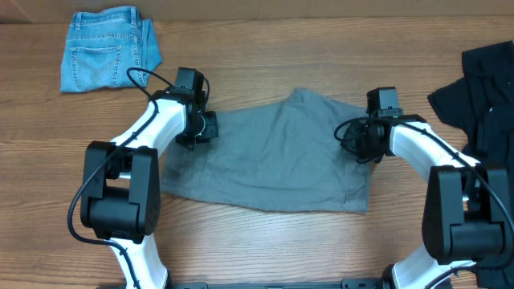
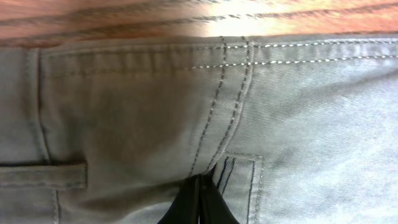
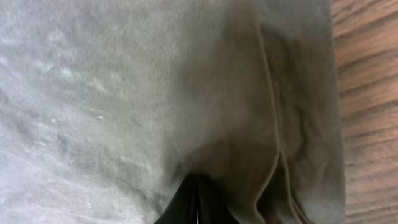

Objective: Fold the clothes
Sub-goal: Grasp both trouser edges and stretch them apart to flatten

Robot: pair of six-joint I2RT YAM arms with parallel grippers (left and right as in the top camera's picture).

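Note:
The robot's right gripper should rise clear of the grey cloth [image 1: 335,143] next, and open only once it is well above the wooden table.
Grey shorts [image 1: 273,156] lie spread on the wooden table between both arms. My left gripper [image 1: 198,128] is at their left edge, by the waistband. In the left wrist view its fingers [image 2: 200,193] are pressed together on the grey fabric [image 2: 155,106] near a stitched seam. My right gripper [image 1: 365,143] is at the shorts' right edge. In the right wrist view its fingers [image 3: 198,199] are shut on a fold of the grey cloth [image 3: 124,93].
Folded blue jeans [image 1: 108,48] lie at the back left. A pile of black clothes [image 1: 486,84] sits at the right edge. Bare wooden table [image 1: 265,241] lies in front of the shorts.

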